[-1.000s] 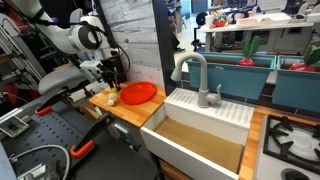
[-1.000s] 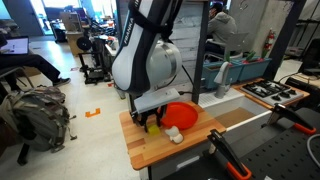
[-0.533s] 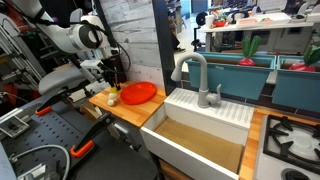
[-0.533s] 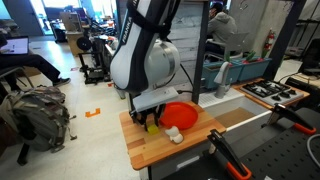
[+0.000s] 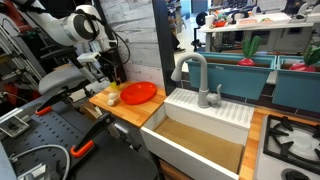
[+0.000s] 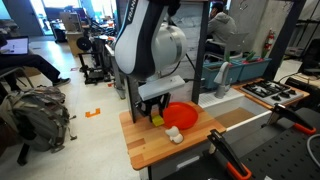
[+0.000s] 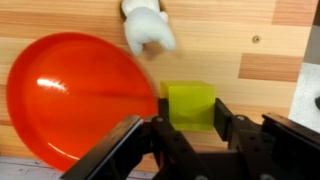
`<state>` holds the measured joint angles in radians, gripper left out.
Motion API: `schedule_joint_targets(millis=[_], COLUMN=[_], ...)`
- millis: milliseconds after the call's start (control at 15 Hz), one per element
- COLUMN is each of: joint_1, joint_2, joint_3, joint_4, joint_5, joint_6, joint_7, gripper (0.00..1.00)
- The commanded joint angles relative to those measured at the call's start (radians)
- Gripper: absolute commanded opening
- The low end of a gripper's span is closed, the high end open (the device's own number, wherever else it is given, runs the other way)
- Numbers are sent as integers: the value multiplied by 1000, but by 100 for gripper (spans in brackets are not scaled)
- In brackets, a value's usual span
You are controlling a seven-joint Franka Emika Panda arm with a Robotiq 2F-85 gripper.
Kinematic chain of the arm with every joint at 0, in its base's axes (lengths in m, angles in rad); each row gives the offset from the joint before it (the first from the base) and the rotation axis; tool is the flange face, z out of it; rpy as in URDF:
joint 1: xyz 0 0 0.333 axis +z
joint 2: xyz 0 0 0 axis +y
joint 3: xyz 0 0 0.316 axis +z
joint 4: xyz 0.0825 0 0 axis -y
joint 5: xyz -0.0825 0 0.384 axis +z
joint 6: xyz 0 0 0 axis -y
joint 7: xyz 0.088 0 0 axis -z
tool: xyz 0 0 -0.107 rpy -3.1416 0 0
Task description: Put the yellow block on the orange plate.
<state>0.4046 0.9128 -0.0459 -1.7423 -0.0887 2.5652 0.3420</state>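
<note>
My gripper should release the yellow block near the middle of the orange plate (image 5: 138,93) (image 7: 64,104), a little toward the white sink.
The yellow block (image 7: 190,104) sits between my gripper's (image 7: 191,118) two black fingers, which are shut on its sides. In the wrist view it is just right of the orange plate's (image 7: 78,100) rim, over the wooden board. In an exterior view my gripper (image 6: 155,108) holds the block (image 6: 157,120) a little above the board, beside the near edge of the plate (image 6: 184,115). In an exterior view the plate (image 5: 139,93) lies on the board below my gripper (image 5: 112,78).
A pale cream-white lump (image 7: 148,28) lies on the wooden board (image 6: 150,148) close to the plate; it also shows in both exterior views (image 6: 175,135) (image 5: 113,98). A white sink (image 5: 200,140) with a grey faucet (image 5: 196,75) adjoins the board.
My arm has risen, and the yellow block has come up off the board in the shut gripper. The plate and the white lump have not moved.
</note>
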Motion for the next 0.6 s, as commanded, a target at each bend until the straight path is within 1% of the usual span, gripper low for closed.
schedule_joint_targets(millis=[0, 267, 533], joint_1=[-36, -69, -88], joint_2=[-85, -75, -25], joint_3=[-33, -81, -114], joint_4=[-104, -118, -86], joint_5=[-17, -21, -24], joint_6=[27, 68, 56], joint_7=[-3, 13, 20], gripper=[21, 21, 21])
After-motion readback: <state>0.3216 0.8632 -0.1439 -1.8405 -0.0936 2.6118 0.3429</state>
